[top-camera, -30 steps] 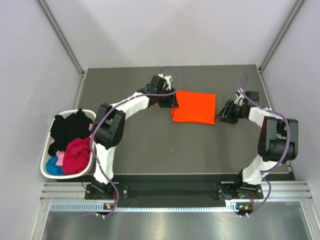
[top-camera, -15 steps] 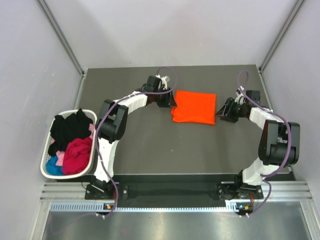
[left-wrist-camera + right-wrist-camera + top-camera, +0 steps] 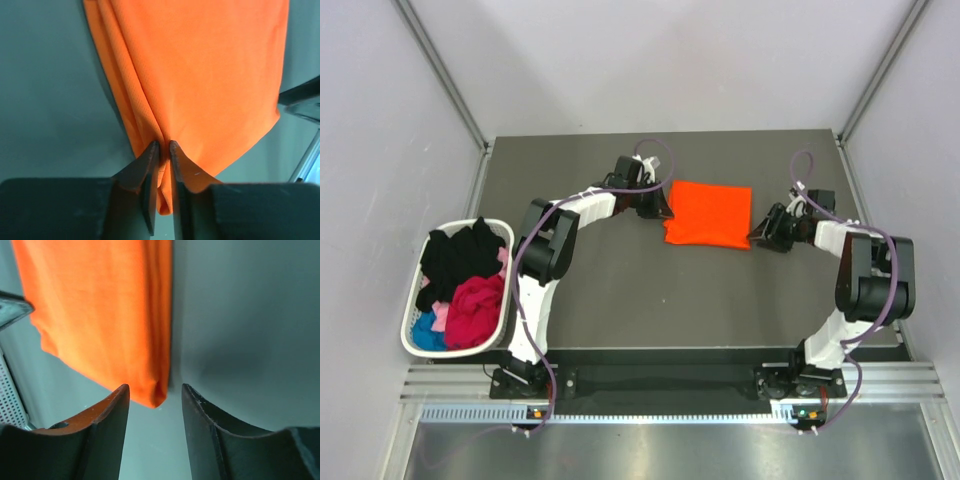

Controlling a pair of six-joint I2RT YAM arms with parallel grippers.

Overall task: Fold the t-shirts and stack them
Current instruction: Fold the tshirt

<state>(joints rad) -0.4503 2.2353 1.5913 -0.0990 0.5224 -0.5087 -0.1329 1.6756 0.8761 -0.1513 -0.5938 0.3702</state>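
Observation:
My left gripper is pinching bunched cloth near the orange t-shirt's near corner, so I should open it and take the layered edge (image 3: 148, 114) farther outward before I slide the shirt away.
A folded orange t-shirt (image 3: 709, 213) lies flat at the back middle of the table. My left gripper (image 3: 665, 208) is shut on its left edge; in the left wrist view the cloth (image 3: 200, 75) bunches between the closed fingertips (image 3: 152, 152). My right gripper (image 3: 757, 238) is open at the shirt's near right corner; in the right wrist view that corner (image 3: 155, 390) lies between the spread fingers without touching them. Black (image 3: 460, 255), magenta (image 3: 475, 308) and blue (image 3: 428, 330) t-shirts lie crumpled in a basket.
The white laundry basket (image 3: 505, 232) stands off the table's left edge, beside the left arm's base. The dark table (image 3: 650, 300) has grey walls on the left, back and right. A metal rail runs along the near edge.
My right gripper has moved a little left and nearer, up to the shirt's near right corner. My left gripper has shifted slightly at the shirt's left edge. The shirt has stayed in place.

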